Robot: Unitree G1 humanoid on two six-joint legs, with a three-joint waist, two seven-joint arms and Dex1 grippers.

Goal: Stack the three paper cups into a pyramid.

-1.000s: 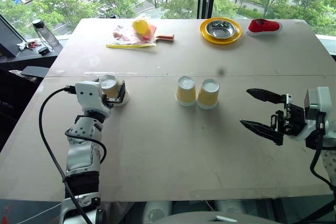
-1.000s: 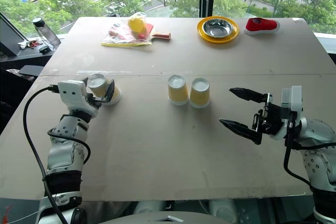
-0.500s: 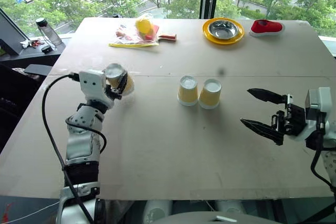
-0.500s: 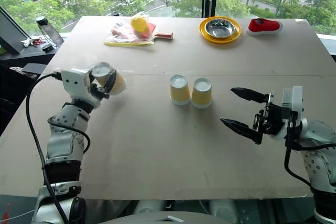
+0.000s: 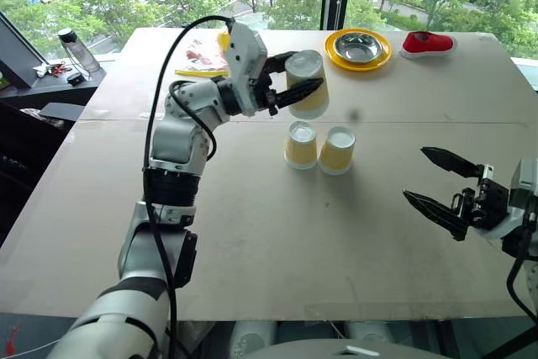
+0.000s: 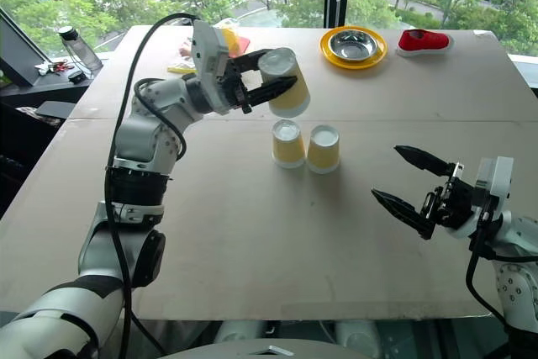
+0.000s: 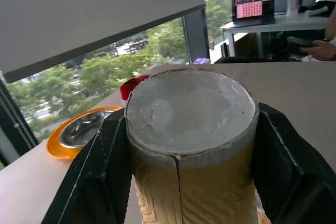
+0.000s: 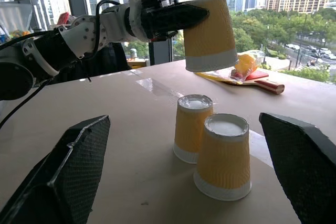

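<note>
The robot's left gripper needs to release the third paper cup across the tops of the two standing paper cups [image 5: 322,135].
Two paper cups stand upside down and side by side mid-table, one on the left [image 5: 300,145] and one on the right [image 5: 336,150]. The third paper cup [image 5: 308,83] hangs in the air above and just behind the left one, base up and slightly tilted. My left gripper [image 5: 296,77] is shut on its sides. In the left wrist view this cup [image 7: 191,129] sits between both black fingers [image 7: 94,171]. My right gripper [image 5: 414,173] is open and holds nothing, off to the right of the pair and nearer the table's front. No pyramid stands.
At the far edge of the table [image 5: 252,250] are a yellow plate with a steel bowl [image 5: 357,48], a red object [image 5: 424,42], and a paddle with a yellow bag [image 5: 220,55]. A bottle [image 5: 74,52] stands on a side surface to the left.
My left gripper has lifted the cup off the left part of the table and swung it up and right to above the pair. The right gripper stayed open and drifted slightly right.
</note>
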